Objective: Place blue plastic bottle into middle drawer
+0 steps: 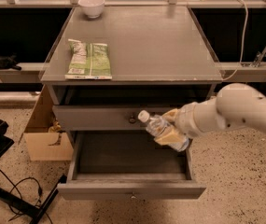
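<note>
Next, my gripper lets go of the plastic bottle on the centre of the open middle drawer's grey bottom [137,157].
The plastic bottle [160,129], clear with a white cap, is held tilted, cap pointing up-left. My gripper [171,127] is shut on it and holds it over the right part of the open middle drawer [131,189], in front of the knobbed front above. The drawer is pulled out and its grey inside shows nothing in it. My white arm comes in from the right.
A green snack bag [89,59] lies on the cabinet top at the left. A white bowl [91,6] stands at the back left. A cardboard box [44,134] sits on the floor left of the cabinet. Black cables and a dark stand lie at the lower left.
</note>
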`<state>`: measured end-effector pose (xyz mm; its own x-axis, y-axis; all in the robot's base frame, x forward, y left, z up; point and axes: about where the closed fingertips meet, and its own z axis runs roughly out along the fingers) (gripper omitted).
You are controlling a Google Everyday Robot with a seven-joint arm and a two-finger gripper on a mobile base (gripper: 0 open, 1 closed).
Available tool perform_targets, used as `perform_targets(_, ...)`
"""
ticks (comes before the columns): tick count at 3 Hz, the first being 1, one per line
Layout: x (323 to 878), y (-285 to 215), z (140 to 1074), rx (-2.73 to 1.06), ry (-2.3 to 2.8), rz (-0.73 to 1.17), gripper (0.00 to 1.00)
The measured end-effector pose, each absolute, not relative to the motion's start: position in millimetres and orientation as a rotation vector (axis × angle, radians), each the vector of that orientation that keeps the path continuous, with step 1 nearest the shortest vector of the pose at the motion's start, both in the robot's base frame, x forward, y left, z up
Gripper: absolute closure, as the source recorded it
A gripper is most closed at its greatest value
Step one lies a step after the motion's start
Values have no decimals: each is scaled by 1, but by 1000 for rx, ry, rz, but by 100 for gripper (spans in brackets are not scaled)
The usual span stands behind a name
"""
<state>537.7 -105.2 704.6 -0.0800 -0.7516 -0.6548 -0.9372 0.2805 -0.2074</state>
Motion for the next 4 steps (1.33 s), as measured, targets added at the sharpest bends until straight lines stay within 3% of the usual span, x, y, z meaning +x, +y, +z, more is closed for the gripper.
perform_targets(2, 545, -46, 584, -1873, 1766, 234, 100)
perform_targets(4, 562, -21, 505, -2072, 1775, 193, 100)
